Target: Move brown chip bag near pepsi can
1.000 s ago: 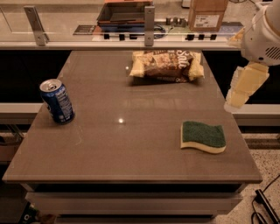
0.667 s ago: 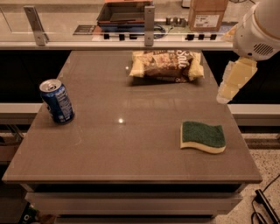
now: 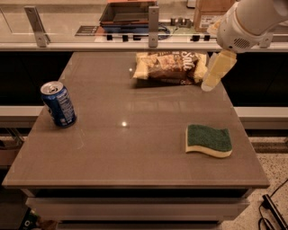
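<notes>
I move my gripper over to the brown chip bag's dark middle (image 3: pixel 173 66) next, between its pale yellow ends, and close it there.
The brown chip bag (image 3: pixel 170 67) lies flat at the far middle of the table, pale yellow ends and dark brown middle. The pepsi can (image 3: pixel 58 104) stands upright near the table's left edge, far from the bag. My gripper (image 3: pixel 215 72) hangs from the white arm at the upper right, just beside the bag's right end and a little above the table. It holds nothing that I can see.
A green-and-yellow sponge (image 3: pixel 209 140) lies at the right front of the table (image 3: pixel 126 148). A counter with a rail, a dark tray (image 3: pixel 128 13) and a cardboard box (image 3: pixel 211 13) runs behind the table.
My gripper has moved left and toward the far side, from beyond the table's right edge to right beside the bag's right end. Bag, can and sponge have not moved.
</notes>
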Robot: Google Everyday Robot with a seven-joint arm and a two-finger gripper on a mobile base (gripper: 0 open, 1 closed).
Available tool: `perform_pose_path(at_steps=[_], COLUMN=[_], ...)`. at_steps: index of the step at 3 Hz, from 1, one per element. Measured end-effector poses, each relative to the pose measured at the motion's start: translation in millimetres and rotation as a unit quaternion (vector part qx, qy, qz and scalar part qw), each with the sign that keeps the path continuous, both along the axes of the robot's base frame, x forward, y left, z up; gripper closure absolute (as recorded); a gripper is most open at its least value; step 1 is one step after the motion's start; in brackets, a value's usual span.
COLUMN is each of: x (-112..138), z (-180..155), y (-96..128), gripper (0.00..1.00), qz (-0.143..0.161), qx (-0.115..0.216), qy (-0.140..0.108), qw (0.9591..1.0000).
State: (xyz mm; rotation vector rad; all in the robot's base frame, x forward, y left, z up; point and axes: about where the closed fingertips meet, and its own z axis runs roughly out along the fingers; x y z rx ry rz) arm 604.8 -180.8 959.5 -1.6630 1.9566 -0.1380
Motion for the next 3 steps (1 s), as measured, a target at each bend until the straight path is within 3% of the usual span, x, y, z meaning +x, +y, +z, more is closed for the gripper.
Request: perform_pose_path(at_steps=[1,2,3], x=[29.3,54.6,72.2], z=[-13.0,-30.4,-45.5], y=[25.6,53.8,75.8], gripper=[0.00,0.00,0.00], qz=[0.018,0.043,0.066], qx=[0.028,0.052,0.049], qy=[-0.001,0.019,0.042], qw=[0.9995,0.9975,0.9957])
